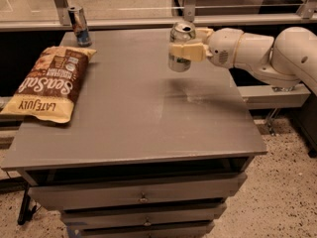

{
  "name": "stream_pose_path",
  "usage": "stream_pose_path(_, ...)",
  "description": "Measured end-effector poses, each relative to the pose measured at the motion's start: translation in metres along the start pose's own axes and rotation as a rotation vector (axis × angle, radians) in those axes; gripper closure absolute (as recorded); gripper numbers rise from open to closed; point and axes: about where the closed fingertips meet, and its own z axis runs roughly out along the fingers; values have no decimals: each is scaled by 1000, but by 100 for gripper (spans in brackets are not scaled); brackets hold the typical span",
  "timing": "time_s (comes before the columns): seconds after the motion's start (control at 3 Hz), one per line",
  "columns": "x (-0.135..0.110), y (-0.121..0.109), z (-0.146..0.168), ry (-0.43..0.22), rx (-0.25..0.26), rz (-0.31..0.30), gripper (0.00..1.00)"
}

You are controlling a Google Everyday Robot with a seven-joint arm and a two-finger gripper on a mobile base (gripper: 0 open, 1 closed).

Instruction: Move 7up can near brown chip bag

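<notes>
I need to let go of the 7up can with my gripper on the grey table [78, 98], against the long inner edge of the brown chip bag.
The 7up can [179, 61] is a silver can with an open silver top, held upright in the air above the grey table [133, 118], right of its middle toward the back. My gripper [185, 46] reaches in from the right on a white arm and is shut on the can, cream fingers [187, 51] across its side. The brown chip bag [49, 83], with white "Sea Salt" lettering and yellow ends, lies flat at the table's left edge, well to the left of the can.
A slim blue-and-silver can [79, 26] stands at the table's back left corner, just behind the bag. Drawers [138, 200] run under the table front. A rail and glass partition [148, 19] stand behind the table.
</notes>
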Motion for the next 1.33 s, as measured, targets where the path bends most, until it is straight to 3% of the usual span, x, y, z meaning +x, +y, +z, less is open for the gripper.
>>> stream_pose_path(0.33,-2,9,-1,-18,-17,17,100)
stream_pose_path(1.0,-4,71,80,-68,-162,-13,100)
stream_pose_path(1.33,2,104,127,-60,-244,-28,100)
